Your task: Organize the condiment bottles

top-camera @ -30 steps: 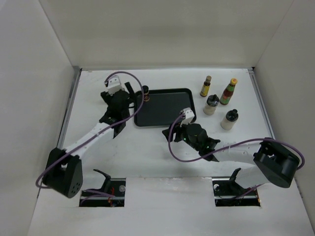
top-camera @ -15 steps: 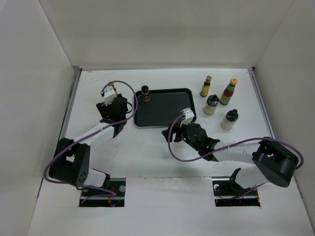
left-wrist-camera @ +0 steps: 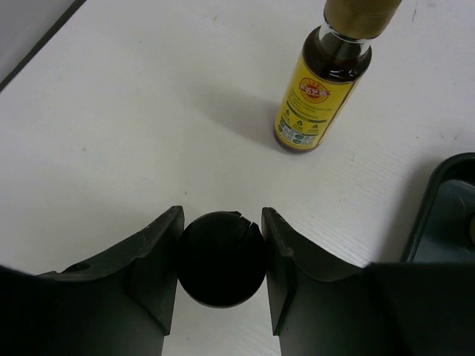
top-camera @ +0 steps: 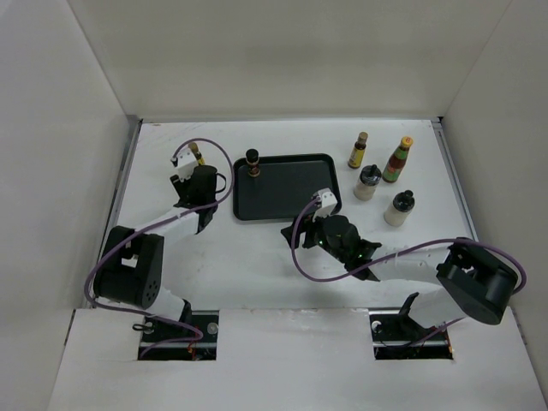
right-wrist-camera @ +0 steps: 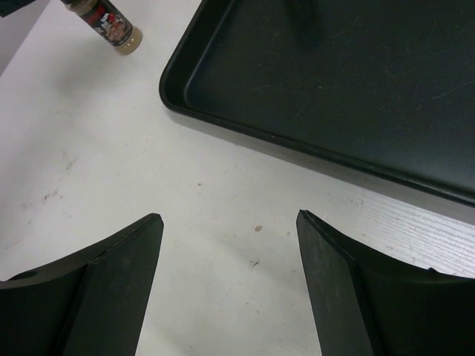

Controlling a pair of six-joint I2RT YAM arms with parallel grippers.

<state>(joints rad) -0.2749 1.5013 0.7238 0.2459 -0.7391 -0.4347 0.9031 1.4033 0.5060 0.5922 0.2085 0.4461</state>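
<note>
The black-capped bottle will go down from my left gripper into the black tray (top-camera: 272, 168) next to its brown bottle, close to the tray's far rim.
In the left wrist view my left gripper (left-wrist-camera: 222, 213) is shut on a round black cap (left-wrist-camera: 221, 259) of a bottle seen from above. In the top view the gripper (top-camera: 193, 175) hides that bottle. Just beyond it stands a slim brown bottle with a yellow label (left-wrist-camera: 312, 104) (top-camera: 197, 156). A second brown bottle (top-camera: 253, 161) stands at the black tray's (top-camera: 291, 193) far left corner. To the tray's right are a third brown bottle (top-camera: 358, 150), a red bottle (top-camera: 398, 159) and two whitish black-capped bottles (top-camera: 368, 182) (top-camera: 399, 208). My right gripper (right-wrist-camera: 228, 216) (top-camera: 321, 214) is open and empty above the table, near the tray's front edge.
The tray's rim (right-wrist-camera: 223, 122) runs just ahead of the right fingers. A small bottle with a dark red-and-black label (right-wrist-camera: 107, 26) stands left of that corner; I cannot tell whether it is the held one. White walls enclose the table at the left, back and right.
The left gripper moved left, away from the tray's far left corner, and its jaws closed on the black cap. The yellow-labelled bottle has come into view. The right arm barely moved.
</note>
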